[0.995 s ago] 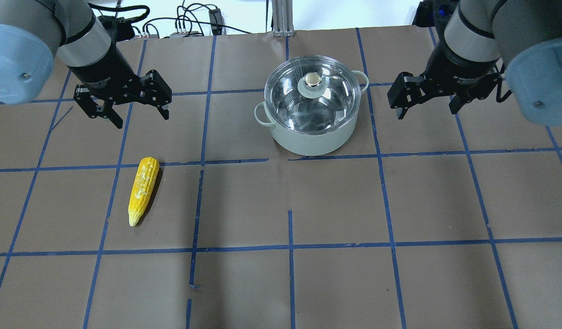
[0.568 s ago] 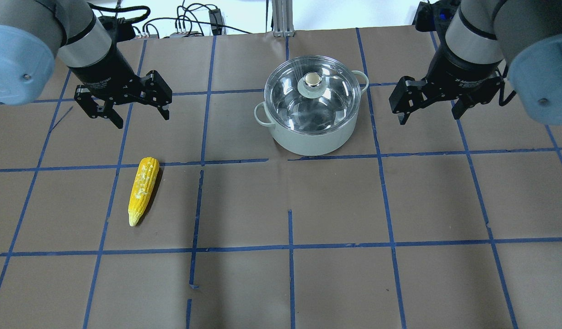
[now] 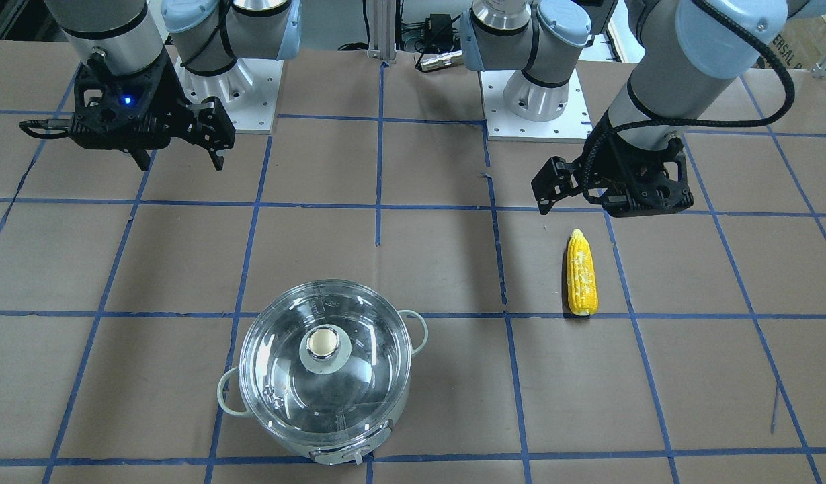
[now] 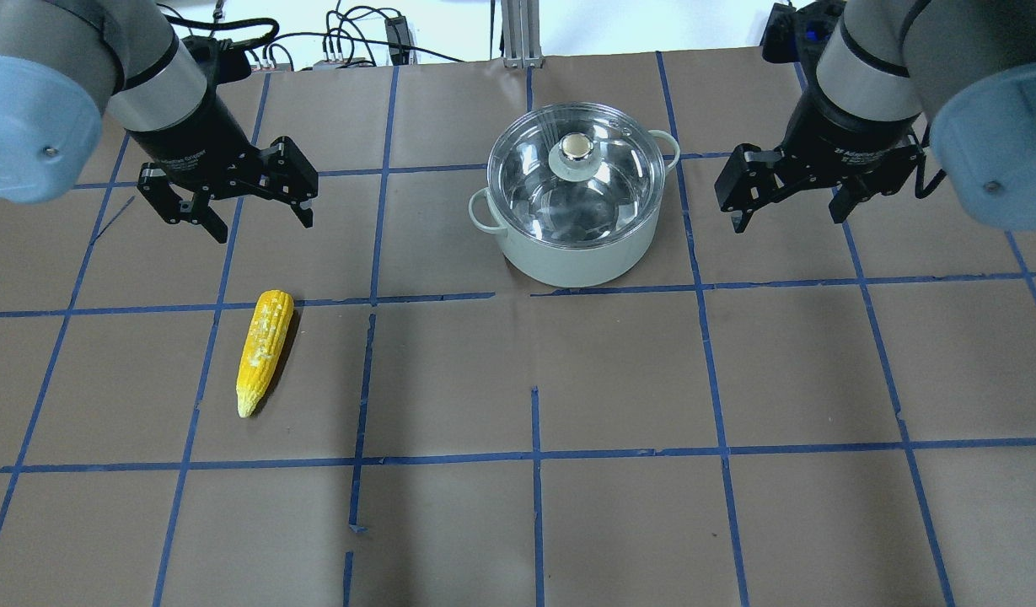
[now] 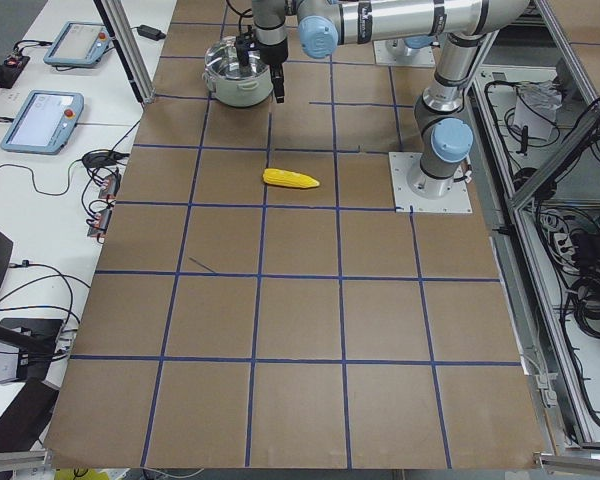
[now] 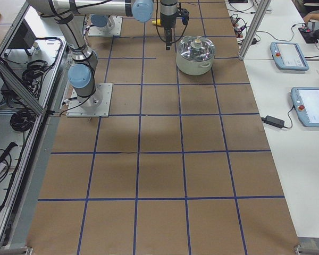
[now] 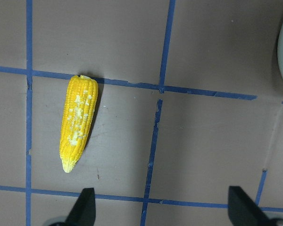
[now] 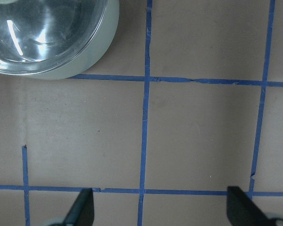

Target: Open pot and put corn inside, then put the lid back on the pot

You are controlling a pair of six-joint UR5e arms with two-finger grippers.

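The robot's right gripper should close on the shiny knob (image 3: 322, 343) of the clear glass lid, because the pot needs to be opened for the corn.
The pot (image 4: 568, 257) stands on the brown paper at the far centre, with the clear glass lid (image 4: 598, 190) on it and the shiny knob (image 4: 577, 146) on top. It also shows in the front view (image 3: 386, 430) under the lid (image 3: 359, 376). The corn (image 4: 265, 350) lies flat to the pot's near left, tip toward me. It also shows in the front view (image 3: 581, 282) and the left wrist view (image 7: 78, 123). My left gripper (image 4: 262, 228) hovers open and empty just beyond the corn. My right gripper (image 4: 787, 221) hovers open and empty to the right of the pot (image 8: 106, 42).
Blue tape lines grid the paper-covered table (image 4: 619, 379). Cables and an aluminium post (image 4: 518, 34) sit at the far edge. The two arm bases (image 3: 547, 101) stand on the robot's side. Teach pendants (image 6: 290, 53) lie on a side table.
Both grippers have shifted slightly, each staying open. The pot, lid and corn have not moved.
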